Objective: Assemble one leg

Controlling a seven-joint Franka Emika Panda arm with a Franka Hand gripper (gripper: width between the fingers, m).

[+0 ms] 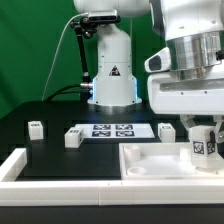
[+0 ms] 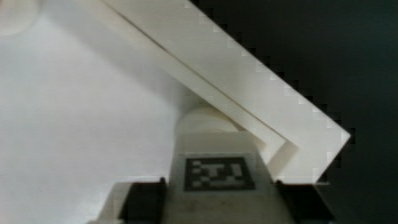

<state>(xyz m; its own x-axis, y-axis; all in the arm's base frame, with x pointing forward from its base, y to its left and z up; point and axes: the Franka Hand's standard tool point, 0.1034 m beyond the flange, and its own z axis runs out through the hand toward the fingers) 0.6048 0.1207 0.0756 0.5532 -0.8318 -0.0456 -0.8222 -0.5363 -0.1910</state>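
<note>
My gripper is holding the leg with its wrist turned diagonal to the tray's rim, so next I open it, turn back square and grip the upright leg [image 1: 204, 147] again to screw further.
My gripper [image 1: 203, 146] is shut on a leg [image 1: 203, 146], a short white post with a black-and-white tag on its face. I hold it upright over the large white tray-like part [image 1: 150, 160], near its corner at the exterior view's right. In the wrist view the leg [image 2: 221, 165] sits between my two dark fingers [image 2: 150, 200], with the tray's raised rim [image 2: 231, 75] running diagonally just beyond it. Whether the leg touches the tray floor cannot be told.
Two more white legs [image 1: 35, 128] [image 1: 72, 138] and another [image 1: 166, 131] stand on the black table. The marker board [image 1: 105, 130] lies behind the tray. A white rail [image 1: 12, 165] runs along the exterior view's left front. The robot base [image 1: 112, 70] stands at the back.
</note>
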